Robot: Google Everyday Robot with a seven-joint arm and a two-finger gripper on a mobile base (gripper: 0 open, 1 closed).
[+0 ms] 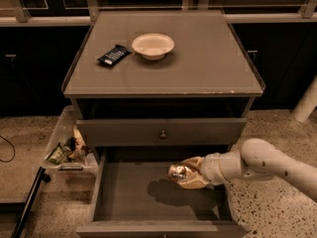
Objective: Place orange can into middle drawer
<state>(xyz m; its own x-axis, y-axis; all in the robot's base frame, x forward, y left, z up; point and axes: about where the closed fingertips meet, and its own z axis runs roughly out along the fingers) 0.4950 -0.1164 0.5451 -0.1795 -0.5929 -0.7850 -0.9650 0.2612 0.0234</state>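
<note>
Next, my gripper sets the orange can down and lets go of it on the bare bottom of the middle drawer, close to its shadow (176,182).
The middle drawer (124,195) of the grey cabinet is pulled open, its floor bare. My gripper (185,173) reaches in from the right on a white arm and is shut on the orange can (178,171). The can is shiny, lies roughly sideways in the fingers and hangs above the drawer's floor, right of its middle. Its shadow falls on the floor just below.
The drawer front (161,131) with a small brass knob is above. On the cabinet top (208,58) sit a white bowl (153,45) and a dark blue snack packet (113,55). A clear bin (67,148) with packets stands on the floor to the left.
</note>
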